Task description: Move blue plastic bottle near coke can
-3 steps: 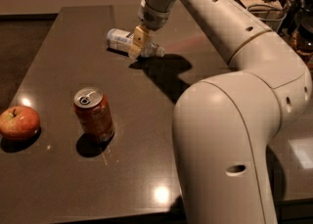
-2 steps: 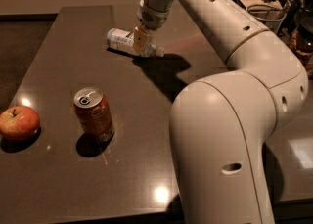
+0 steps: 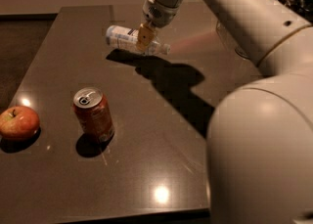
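Observation:
My gripper is going to set down the clear plastic bottle, now held just above the table's far part. It will let go of it close beside the coke can (image 3: 143,92), on the side of the can away from the apple.
The clear plastic bottle (image 3: 122,38) lies on its side in my gripper (image 3: 144,37), with its white cap (image 3: 166,49) pointing right. The gripper is shut on the bottle's middle and holds it a little above the far part of the dark table (image 3: 146,169); the bottle's shadow falls just below it. The coke can (image 3: 93,114) stands upright at the front left of the table, well in front of and to the left of the bottle.
A red-yellow apple (image 3: 18,123) lies at the table's left edge, left of the can. My arm and its large white body (image 3: 264,145) fill the right side. A clear glass object (image 3: 232,42) stands behind the arm at the right.
The gripper has lifted the bottle slightly off the table and shifted it a little to the right; its shadow now shows apart from it. The can and the apple have not moved.

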